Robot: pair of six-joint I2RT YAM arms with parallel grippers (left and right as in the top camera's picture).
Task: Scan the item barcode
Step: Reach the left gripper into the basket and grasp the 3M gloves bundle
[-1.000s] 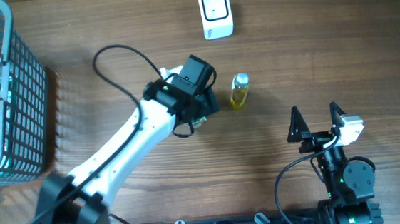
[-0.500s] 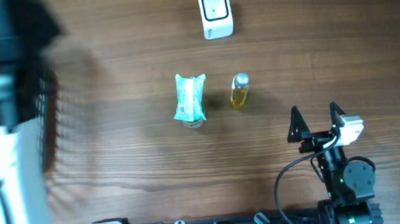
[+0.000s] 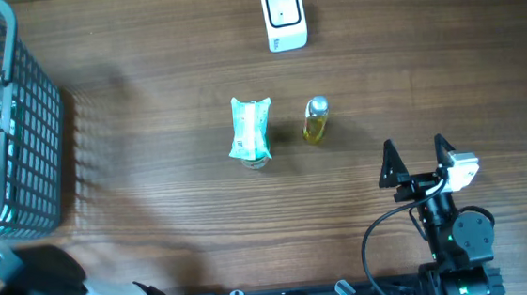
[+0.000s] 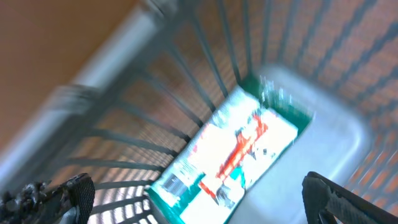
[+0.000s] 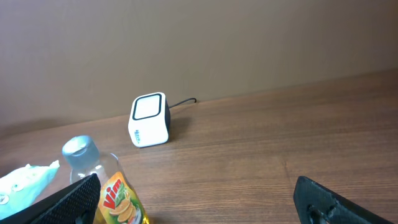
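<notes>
I will next close my left gripper on the small white-and-red packet beside the long red packet in the grey wire basket.
The white barcode scanner (image 3: 282,17) stands at the table's far side, also seen in the right wrist view as a scanner (image 5: 149,119). A green-white pouch (image 3: 250,130) lies mid-table beside a yellow bottle (image 3: 315,120). My right gripper (image 3: 417,159) rests open near the front right, nothing between its fingers; the bottle (image 5: 109,190) and pouch (image 5: 25,180) lie ahead to its left. My left gripper (image 4: 199,205) is open above the basket (image 4: 118,50), over a blurred green, white and red packet (image 4: 233,155) with a barcode patch. In the overhead view only the left arm's base and blurred links show, at the lower left, its gripper out of frame.
The grey wire basket (image 3: 46,136) stands at the table's left edge with packets inside. The scanner's cable runs off the far edge. The right arm's base and cable (image 3: 459,240) sit at the front right, beside the black rail along the front edge.
My left arm has swung from over the pouch at mid-table away to the left and now hangs over the basket. The pouch lies uncovered beside the bottle. The right arm is still.
</notes>
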